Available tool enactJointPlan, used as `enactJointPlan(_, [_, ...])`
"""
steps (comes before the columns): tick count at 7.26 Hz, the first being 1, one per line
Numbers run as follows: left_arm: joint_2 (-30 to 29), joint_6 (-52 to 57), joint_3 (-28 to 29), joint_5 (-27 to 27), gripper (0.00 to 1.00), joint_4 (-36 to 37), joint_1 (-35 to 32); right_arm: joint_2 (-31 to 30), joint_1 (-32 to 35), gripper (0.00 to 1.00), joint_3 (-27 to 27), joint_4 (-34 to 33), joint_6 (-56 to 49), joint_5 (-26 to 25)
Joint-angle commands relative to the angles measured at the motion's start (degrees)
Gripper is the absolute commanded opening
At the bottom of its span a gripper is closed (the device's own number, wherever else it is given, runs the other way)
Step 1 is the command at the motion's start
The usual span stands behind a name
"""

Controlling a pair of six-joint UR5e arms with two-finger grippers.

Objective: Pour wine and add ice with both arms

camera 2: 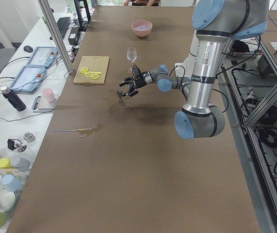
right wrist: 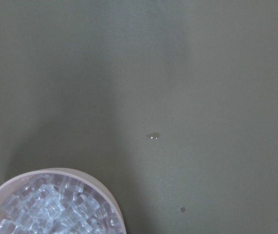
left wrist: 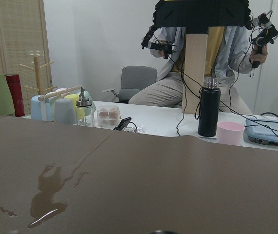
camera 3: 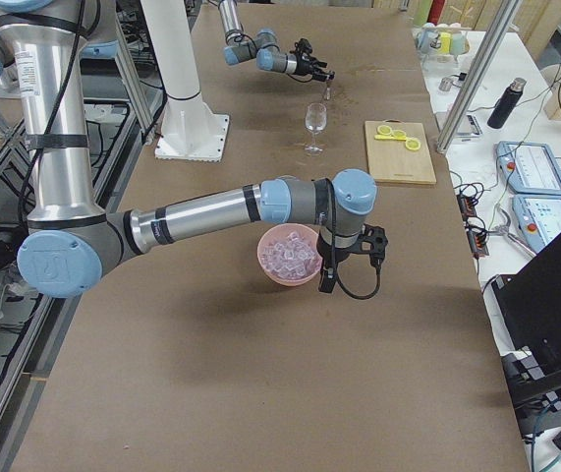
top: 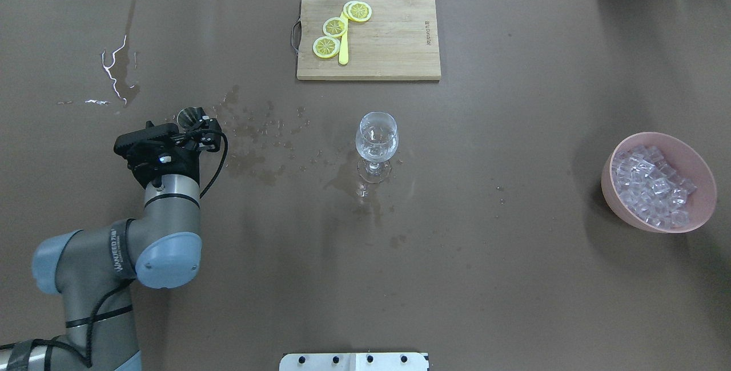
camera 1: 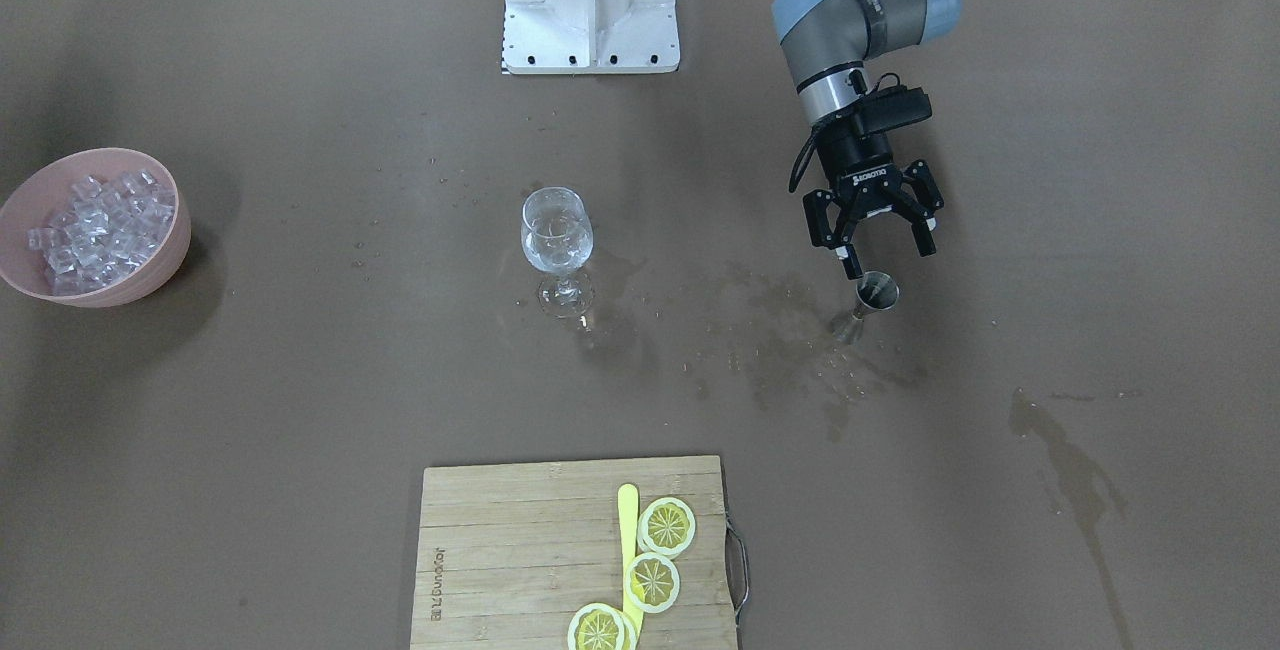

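My right gripper moves to the pink bowl next, where it will close on an ice cube near the middle of the ice heap (camera 1: 89, 222) (right wrist: 55, 228).
A stemmed wine glass (camera 1: 557, 240) stands mid-table with clear wine in its bowl; it also shows in the overhead view (top: 376, 140). The ice (camera 1: 98, 228) is heaped in a pink bowl (camera 1: 170, 260), also seen overhead (top: 651, 185) and in the right wrist view (right wrist: 51, 209). My left gripper (camera 1: 888, 252) is open and empty, just above and behind a small metal jigger (camera 1: 868, 302) that stands upright on the table. My right gripper (camera 3: 327, 283) shows only in the exterior right view, hanging beside the bowl's rim; it is open.
A wooden cutting board (camera 1: 500, 550) with lemon slices (camera 1: 666, 526) and a yellow knife lies at the operators' edge. A white post base (camera 1: 590, 5) stands on the robot's side. Brownish wet stains (camera 1: 770, 330) spread between glass and jigger.
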Motion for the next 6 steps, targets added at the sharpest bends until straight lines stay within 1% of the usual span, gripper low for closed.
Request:
enactJointPlan(1, [2.05, 8.01, -9.39, -7.77, 0.99, 0.01, -0.04, 0.00, 0.00, 1.00, 0.60, 0.00, -0.07, 0.00])
enactJointPlan(2, [1.70, 15.28, -11.51, -12.95, 0.99, -0.16, -1.78, 0.70, -0.52, 1.00, 0.69, 0.26, 0.01, 0.00])
enactJointPlan(3, [1.44, 23.45, -12.31, -22.40, 0.99, -0.25, -7.28, 0.53, -2.09, 1.00, 3.30, 1.13, 1.32, 0.00])
enactJointPlan(4, [1.00, 31.97, -12.41, -35.46, 0.99, -0.08, -14.64, -0.78, -4.89, 1.00, 7.24, 2.97, 5.95, -0.61])
enactJointPlan(5, [1.08, 42.41, -12.06, -47.25, 0.99, 0.10, -22.90, -2.79, -8.05, 1.00, 9.80, 6.47, 9.21, -1.40])
enactJointPlan(6, [1.17, 51.91, -10.66, -57.46, 0.99, 0.19, -30.81, -5.16, -11.57, 1.00, 10.53, 12.51, 11.33, -3.41])
